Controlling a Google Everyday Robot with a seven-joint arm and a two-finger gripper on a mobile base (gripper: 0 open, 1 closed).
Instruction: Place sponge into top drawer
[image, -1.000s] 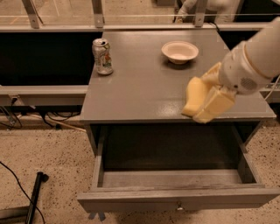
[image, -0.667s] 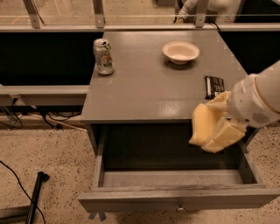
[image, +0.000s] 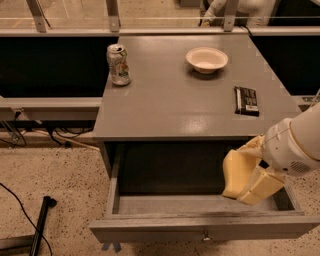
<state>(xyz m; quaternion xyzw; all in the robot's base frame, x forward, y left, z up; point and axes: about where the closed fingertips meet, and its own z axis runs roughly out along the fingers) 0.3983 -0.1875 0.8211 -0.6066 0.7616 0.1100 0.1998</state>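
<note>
Next, my gripper releases the sponge inside the top drawer, on the drawer's bottom straight (image: 211, 190) behind the round knob. The sponge now hangs tilted above the open drawer.
The top drawer (image: 200, 226) of the grey cabinet stands pulled open at the bottom of the camera view, with its small round knob (image: 205, 235) at mid-front. My gripper (image: 250, 174) is above the drawer's right end, well clear of its floor, and is shut on the sponge (image: 233, 172). The sponge hangs tilted above the open drawer, not yet down inside it. One blocky yellow finger (image: 261, 186) shows in front of the other. My white arm comes in from the right edge.
On the grey cabinet top (image: 170, 105) stand a drink can (image: 118, 64) at back left and a white bowl (image: 207, 59) at the back. A flat black packet (image: 246, 100) lies at the right. A black pole (image: 40, 225) and cables lie on the floor at left.
My gripper has carried the sponge from over the cabinet top's front right forward and down to above the open drawer's right end. The other things have not moved.
</note>
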